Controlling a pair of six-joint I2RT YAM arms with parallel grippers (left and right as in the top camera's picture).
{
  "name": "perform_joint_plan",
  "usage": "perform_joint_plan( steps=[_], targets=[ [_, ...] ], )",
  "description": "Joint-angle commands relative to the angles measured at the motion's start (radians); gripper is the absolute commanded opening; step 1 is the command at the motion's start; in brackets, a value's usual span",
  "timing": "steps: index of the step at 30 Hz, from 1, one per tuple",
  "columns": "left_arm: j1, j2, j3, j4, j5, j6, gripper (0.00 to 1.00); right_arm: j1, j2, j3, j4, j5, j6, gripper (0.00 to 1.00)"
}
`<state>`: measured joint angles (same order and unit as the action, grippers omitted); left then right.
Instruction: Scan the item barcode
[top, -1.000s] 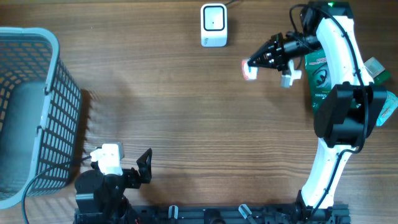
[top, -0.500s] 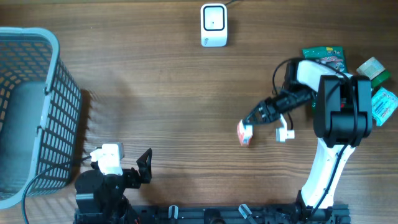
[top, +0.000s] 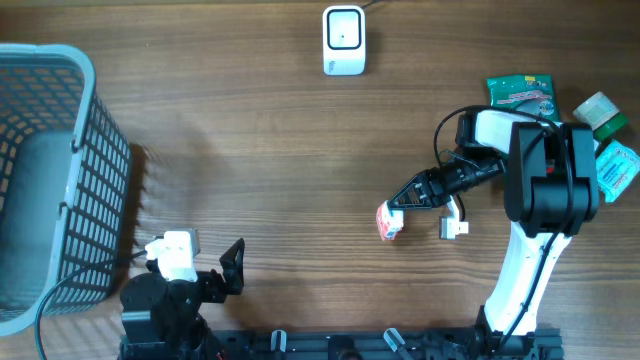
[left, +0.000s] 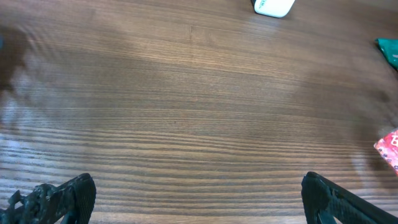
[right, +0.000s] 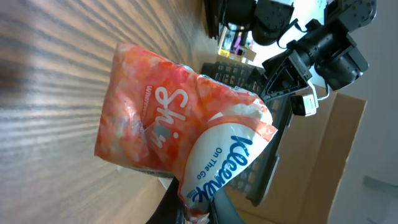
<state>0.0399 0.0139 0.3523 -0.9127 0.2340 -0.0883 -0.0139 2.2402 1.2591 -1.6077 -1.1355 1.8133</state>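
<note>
My right gripper needs to let go of the tissue pack on the table, just on the near side of the blue packet (top: 595, 214).
The item is an orange-and-white Kleenex tissue pack (top: 389, 221), low over the table right of centre. My right gripper (top: 402, 203) is shut on one end of it. In the right wrist view the tissue pack (right: 174, 124) fills the middle, pinched at its white end by the right gripper (right: 199, 214). The white barcode scanner (top: 343, 40) stands at the far edge, well away from the pack. My left gripper (top: 205, 263) rests at the front left, open and holding nothing. In the left wrist view the left gripper (left: 196, 199) faces bare wood, with the pack (left: 388, 148) at the right edge.
A grey mesh basket (top: 100, 170) takes up the far left. Behind the right arm lie a green packet (top: 520, 92), a green-and-white item (top: 600, 108) and a blue packet (top: 618, 165). The scanner (left: 273, 6) shows at the top of the left wrist view.
My right gripper has carried the tissue pack from beside the scanner toward the table's front, then a little lower and left. The left arm has not moved.
</note>
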Motion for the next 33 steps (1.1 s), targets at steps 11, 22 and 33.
perform_joint_plan(
  steps=[11,22,33],
  targets=[
    [0.004,-0.007,-0.003,0.005,0.008,0.005,1.00,0.020,-0.076,0.228,-0.005,-0.486,-0.968,0.05],
    [0.004,-0.007,-0.003,0.005,0.008,0.005,1.00,0.070,-0.079,0.340,1.439,-0.180,-0.237,0.05],
    [0.004,-0.007,-0.003,0.005,0.008,0.005,1.00,0.216,-0.023,0.340,1.837,0.367,-0.221,0.05]
  ],
)
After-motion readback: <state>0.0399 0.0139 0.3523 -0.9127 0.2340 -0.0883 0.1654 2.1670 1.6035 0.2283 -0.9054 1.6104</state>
